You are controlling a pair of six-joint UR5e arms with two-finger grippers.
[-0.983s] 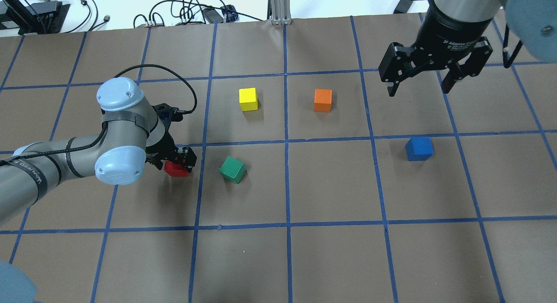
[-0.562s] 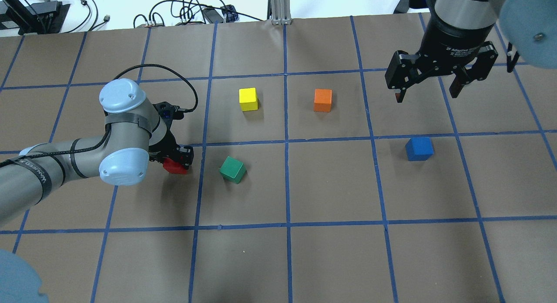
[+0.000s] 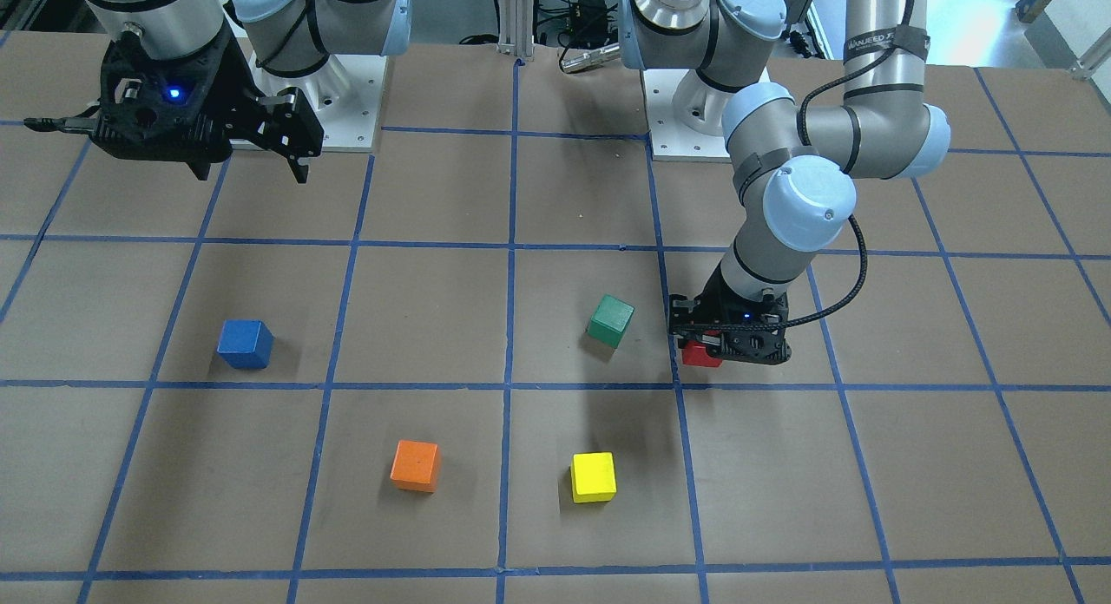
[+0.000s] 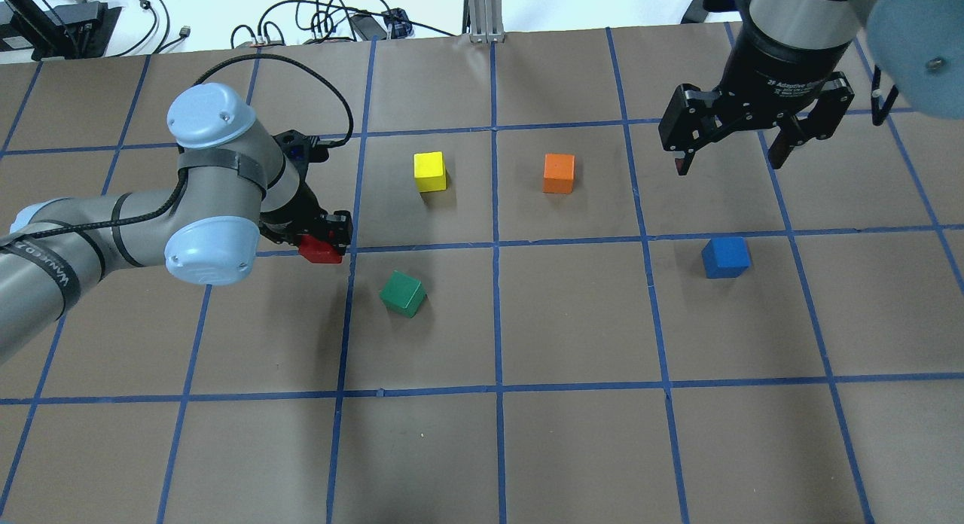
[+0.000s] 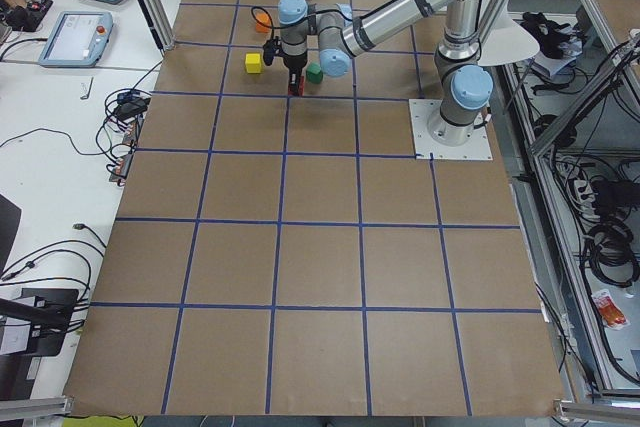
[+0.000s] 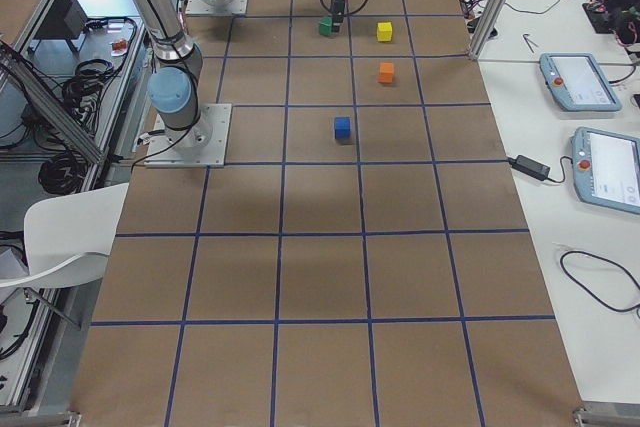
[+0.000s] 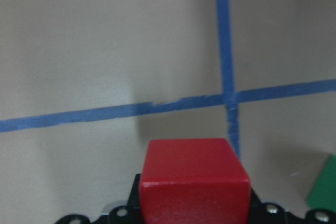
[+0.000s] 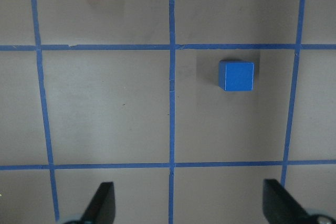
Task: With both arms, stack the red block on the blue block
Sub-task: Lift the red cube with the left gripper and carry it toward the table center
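My left gripper has the red block above the table now. It will release the block on the tape crossing (image 3: 506,382) between the green cube and the orange cube.
My left gripper (image 4: 322,242) is shut on the red block (image 4: 318,250) and holds it above the table, left of the green cube. The red block also shows in the front view (image 3: 700,354) and fills the bottom of the left wrist view (image 7: 193,179). The blue block (image 4: 725,257) sits alone on the right side of the table, and shows in the front view (image 3: 245,343) and the right wrist view (image 8: 237,75). My right gripper (image 4: 729,156) is open and empty, high above the table, beyond the blue block.
A green cube (image 4: 403,293) lies tilted just right of the red block. A yellow cube (image 4: 429,172) and an orange cube (image 4: 558,173) sit farther back near the middle. The brown table (image 4: 572,434) has a blue tape grid.
My left gripper has lifted the red block off the table and carried it away from the robot and slightly right. My right gripper shifted only slightly and stays open.
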